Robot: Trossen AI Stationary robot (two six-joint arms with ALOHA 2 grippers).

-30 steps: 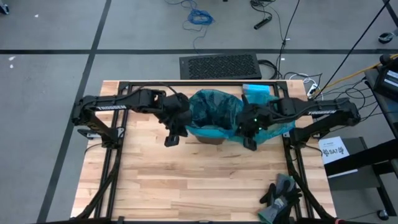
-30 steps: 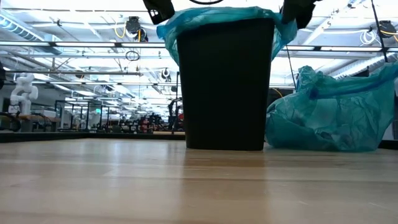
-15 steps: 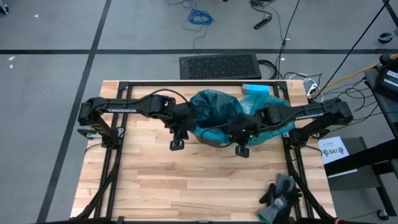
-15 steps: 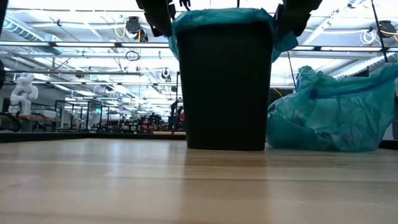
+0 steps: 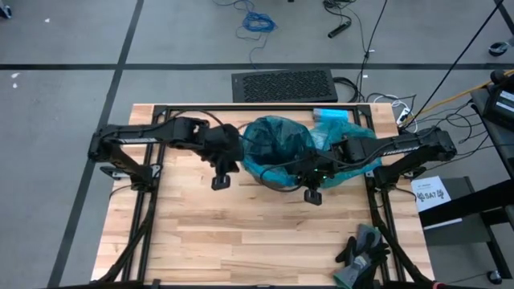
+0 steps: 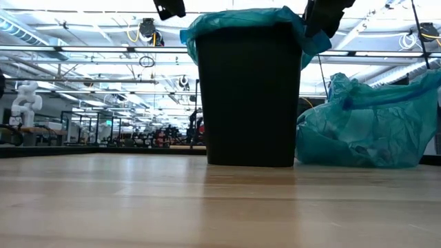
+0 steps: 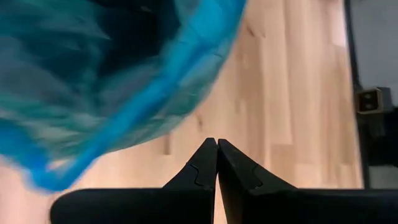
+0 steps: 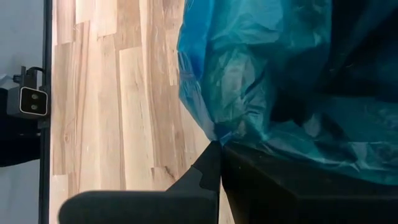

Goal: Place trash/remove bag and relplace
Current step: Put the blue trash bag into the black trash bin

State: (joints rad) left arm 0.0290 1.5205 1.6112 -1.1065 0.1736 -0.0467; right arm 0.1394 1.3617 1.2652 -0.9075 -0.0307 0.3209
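The teal liner hangs only a little way over the bin's near corner, so next my empty left gripper opens, grabs the liner's edge (image 6: pixel 186 37) there and pulls it down.
A black bin (image 6: pixel 251 96) stands upright on the table with a teal liner bag (image 5: pixel 277 144) folded over its rim. My left gripper (image 7: pixel 217 142) is shut and holds nothing. It hovers above the table just off the bin's left side (image 5: pixel 219 183), and the liner's rim shows blurred beyond it. My right gripper (image 8: pixel 219 144) is shut at the bin's near right corner (image 5: pixel 312 195). A full, tied-looking teal bag (image 6: pixel 365 124) sits on the table to the right of the bin. No loose trash scraps show. My right gripper pinches the liner's overhanging edge (image 8: pixel 214 134) between its two shut fingers. It comes from above, pointing down, at the outside of the bin's near right corner. The edge hangs down over the rim (image 6: pixel 313 41). One layer or several, I cannot tell.
A light-blue pack (image 5: pixel 331 117) lies at the table's far edge behind the full bag. Dark gloves (image 5: pixel 363 253) lie at the near right corner. A black grille (image 5: pixel 285 84) lies on the floor beyond the table. Bare wood shows in front of the bin.
Both grippers came down and toward the near edge along the bin's sides, drawing the liner's flared edge down over the rim. My left gripper then rose and drew back toward the table's left, off the liner. My right gripper stayed at its corner.
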